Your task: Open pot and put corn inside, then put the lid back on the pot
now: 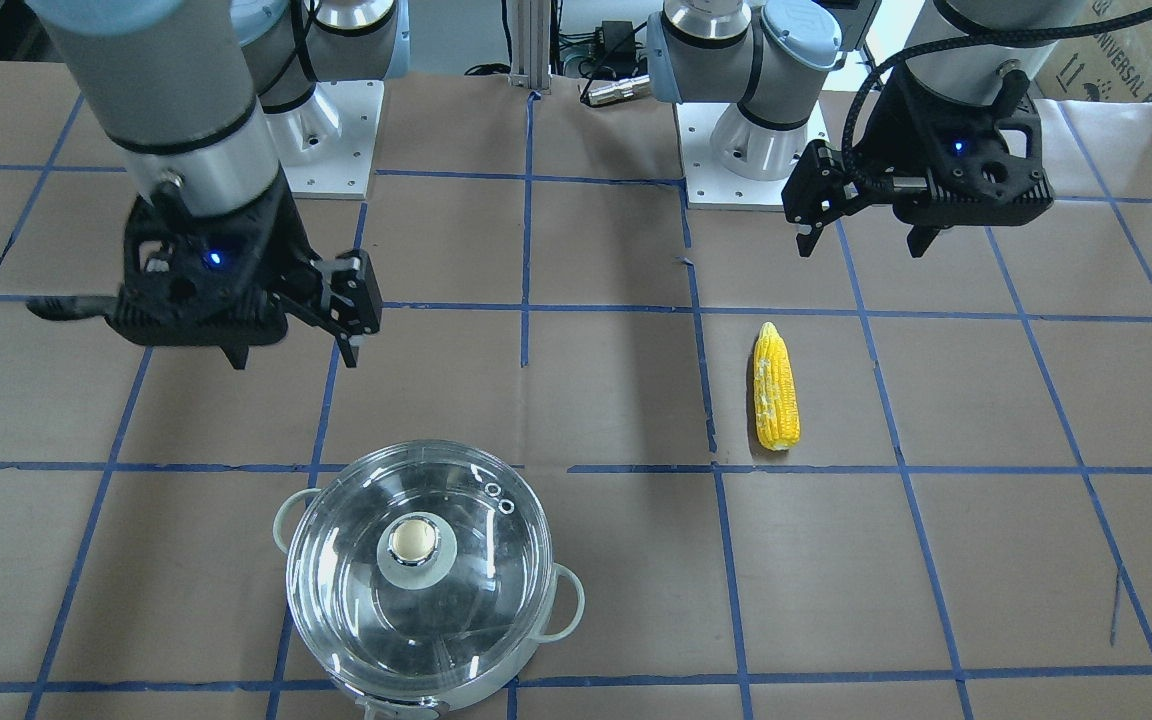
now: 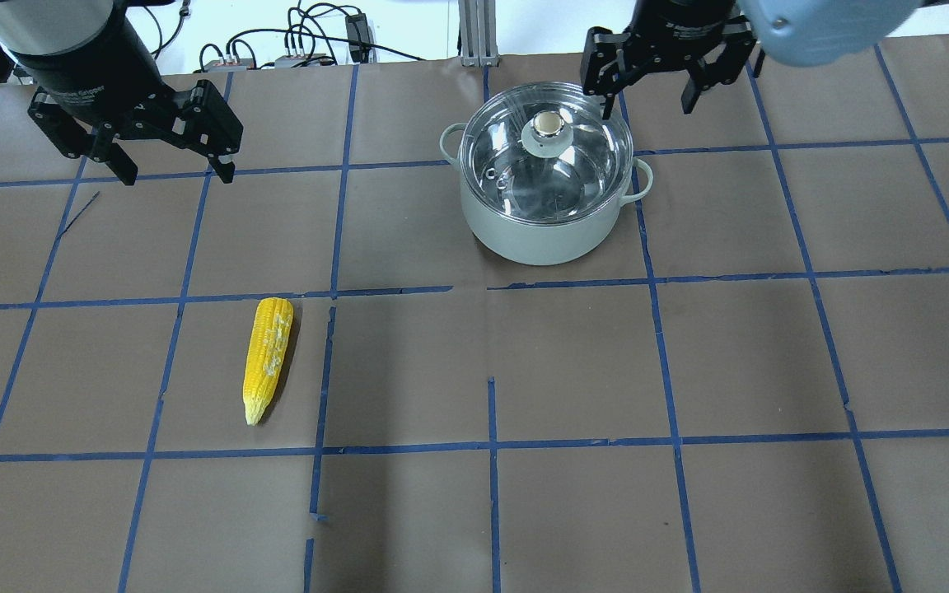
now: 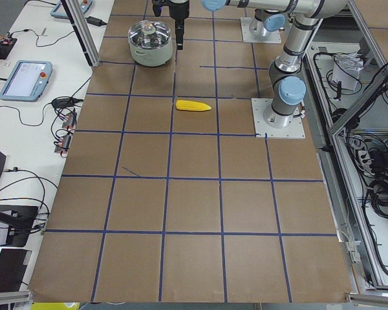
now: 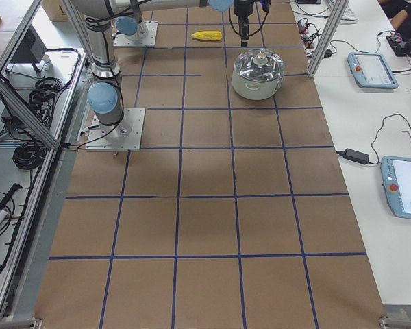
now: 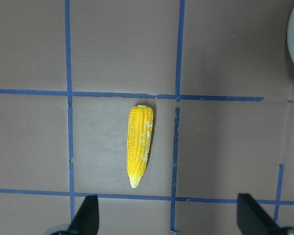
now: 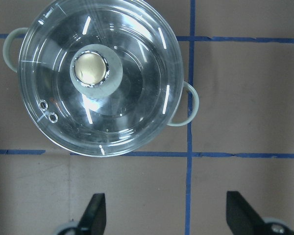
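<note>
The round knob (image 1: 413, 540) (image 6: 90, 68) on top of the glass lid is the next place my right gripper needs to move to and grip, so the pot can be opened.
The pot (image 2: 549, 231) stands on the far side of the table, and the glass lid (image 2: 547, 152) sits shut on it. My right gripper (image 2: 647, 105) hovers open and empty above the table just on my side of the pot. In the right wrist view the lid (image 6: 98, 73) lies ahead of the open fingers (image 6: 95, 213). The yellow corn (image 2: 267, 358) lies flat on the table's left half. My left gripper (image 2: 170, 173) is open and empty, high and beyond the corn. The corn also shows in the left wrist view (image 5: 139, 147).
The table is brown paper with a blue tape grid (image 2: 491, 445). The two arm bases (image 1: 746, 150) stand at the robot's edge. Cables and tablets (image 4: 373, 68) lie on the side bench past the pot. The pot's looped handles (image 1: 566, 600) stick out sideways.
</note>
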You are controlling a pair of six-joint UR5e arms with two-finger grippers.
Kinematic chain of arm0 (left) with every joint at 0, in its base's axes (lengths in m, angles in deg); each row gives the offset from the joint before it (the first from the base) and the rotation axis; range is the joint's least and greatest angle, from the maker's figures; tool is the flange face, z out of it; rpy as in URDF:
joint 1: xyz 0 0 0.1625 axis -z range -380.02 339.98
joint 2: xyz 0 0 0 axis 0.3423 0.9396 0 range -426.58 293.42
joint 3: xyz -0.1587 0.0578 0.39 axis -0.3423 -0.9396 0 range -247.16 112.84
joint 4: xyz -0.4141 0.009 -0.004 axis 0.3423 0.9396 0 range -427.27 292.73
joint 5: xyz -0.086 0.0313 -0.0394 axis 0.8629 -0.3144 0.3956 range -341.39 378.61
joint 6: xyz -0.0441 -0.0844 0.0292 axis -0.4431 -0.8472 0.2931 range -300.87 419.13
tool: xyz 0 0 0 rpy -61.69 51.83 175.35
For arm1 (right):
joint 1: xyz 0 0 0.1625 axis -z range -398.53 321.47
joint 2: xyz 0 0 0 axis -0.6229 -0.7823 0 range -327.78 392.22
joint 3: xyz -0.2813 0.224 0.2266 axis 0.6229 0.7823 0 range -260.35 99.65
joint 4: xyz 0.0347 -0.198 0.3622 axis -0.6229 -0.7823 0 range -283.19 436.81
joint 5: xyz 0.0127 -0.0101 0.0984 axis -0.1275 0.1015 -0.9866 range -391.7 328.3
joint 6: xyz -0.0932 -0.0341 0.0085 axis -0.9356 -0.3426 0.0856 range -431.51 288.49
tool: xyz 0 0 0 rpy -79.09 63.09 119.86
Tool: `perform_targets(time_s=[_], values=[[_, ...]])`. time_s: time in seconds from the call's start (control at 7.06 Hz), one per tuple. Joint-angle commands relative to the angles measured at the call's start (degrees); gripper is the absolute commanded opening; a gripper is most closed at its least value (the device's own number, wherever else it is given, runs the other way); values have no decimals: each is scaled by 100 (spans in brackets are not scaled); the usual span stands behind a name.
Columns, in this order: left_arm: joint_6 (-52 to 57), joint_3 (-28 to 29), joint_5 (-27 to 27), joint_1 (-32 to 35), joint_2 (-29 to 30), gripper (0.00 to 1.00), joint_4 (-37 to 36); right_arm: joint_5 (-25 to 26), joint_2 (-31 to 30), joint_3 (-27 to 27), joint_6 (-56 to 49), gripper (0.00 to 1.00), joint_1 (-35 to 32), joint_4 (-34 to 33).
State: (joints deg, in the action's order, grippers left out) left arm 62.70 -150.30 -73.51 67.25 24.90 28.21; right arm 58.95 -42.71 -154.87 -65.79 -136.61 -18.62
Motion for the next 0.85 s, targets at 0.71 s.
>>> perform_targets(time_s=[0.71], values=[[-49,-115,142,-8,133,100,-206,5,1797,1142,261,85,-430,-423]])
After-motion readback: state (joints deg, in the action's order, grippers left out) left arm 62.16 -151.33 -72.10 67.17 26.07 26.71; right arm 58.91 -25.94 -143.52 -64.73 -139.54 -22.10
